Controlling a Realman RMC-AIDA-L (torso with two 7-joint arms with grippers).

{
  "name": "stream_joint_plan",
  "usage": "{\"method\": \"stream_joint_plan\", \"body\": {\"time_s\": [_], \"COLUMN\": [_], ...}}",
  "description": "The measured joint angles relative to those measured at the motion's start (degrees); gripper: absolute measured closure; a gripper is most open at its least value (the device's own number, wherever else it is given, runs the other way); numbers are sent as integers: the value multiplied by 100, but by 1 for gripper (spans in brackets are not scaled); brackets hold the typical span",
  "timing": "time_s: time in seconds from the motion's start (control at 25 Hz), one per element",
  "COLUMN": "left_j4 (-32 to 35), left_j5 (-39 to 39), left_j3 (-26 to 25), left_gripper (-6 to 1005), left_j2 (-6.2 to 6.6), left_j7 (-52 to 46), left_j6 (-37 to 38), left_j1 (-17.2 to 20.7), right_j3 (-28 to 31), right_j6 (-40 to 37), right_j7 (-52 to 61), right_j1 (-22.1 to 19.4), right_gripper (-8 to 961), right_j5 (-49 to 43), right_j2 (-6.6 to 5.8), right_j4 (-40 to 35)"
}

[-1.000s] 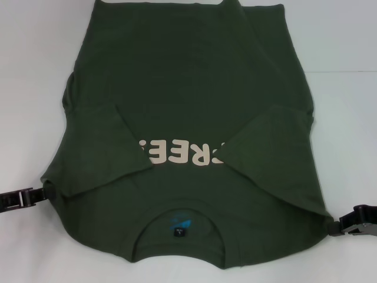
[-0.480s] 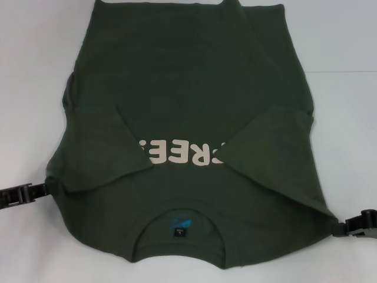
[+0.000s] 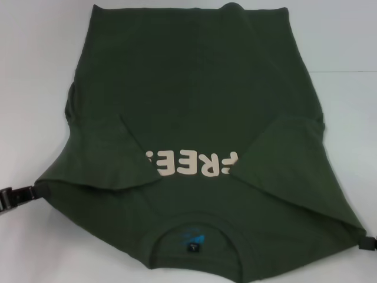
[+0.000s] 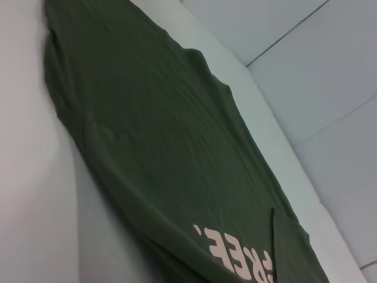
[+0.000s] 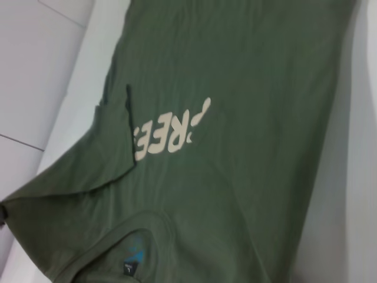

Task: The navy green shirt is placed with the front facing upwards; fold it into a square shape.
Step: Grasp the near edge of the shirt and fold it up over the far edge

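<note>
My right gripper is going to let go of the shirt's shoulder corner in the air (image 3: 333, 70) by the shirt's side edge, near the shirt's hem corner on the same side.
The dark green shirt (image 3: 194, 100) lies front up on the white table, collar nearest me and hem at the far side. Both sleeves are folded in over the chest and partly cover the cream lettering (image 3: 194, 165). The black neck label (image 3: 193, 246) sits inside the collar. My left gripper (image 3: 36, 190) holds the left shoulder corner at the picture's left edge. My right gripper (image 3: 366, 243) shows only as a dark tip at the stretched right shoulder corner. The left wrist view shows the shirt (image 4: 159, 147), and so does the right wrist view (image 5: 253, 118), with no fingers in either.
The white table (image 3: 35, 71) lies bare around the shirt on both sides and at the far end. Past the table's edge the wrist views show a pale panelled wall (image 4: 330, 88).
Both grippers have moved outward and toward me, dragging the shoulder corners with them. The shirt has slid nearer and its collar end is stretched wider, the right gripper now almost out of view.
</note>
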Motion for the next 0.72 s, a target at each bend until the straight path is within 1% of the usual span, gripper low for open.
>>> {"method": "stream_joint_plan", "body": {"time_s": [0.08, 0.32, 0.52, 0.72], "left_j4": [0, -3, -3, -3], "left_j5": [0, -16, -18, -18], "left_j3": [-28, -193, -370, -483], "left_gripper": [979, 979, 979, 979], "left_j2": [-3, -46, -53, -87], "left_j7": [-1, 19, 62, 94], "left_j6": [58, 416, 772, 975], "left_j1": [26, 270, 455, 621], "right_j3": [135, 411, 532, 598], "right_j6": [-97, -335, -552, -743], "right_j7": [-192, -766, -1011, -1201], "right_j1": [-123, -450, -650, -874], "right_gripper": [950, 949, 948, 949], "right_j5": [1, 3, 4, 3], "right_j2": [-3, -2, -1, -32], "right_j4": [-1, -3, -3, -3]}}
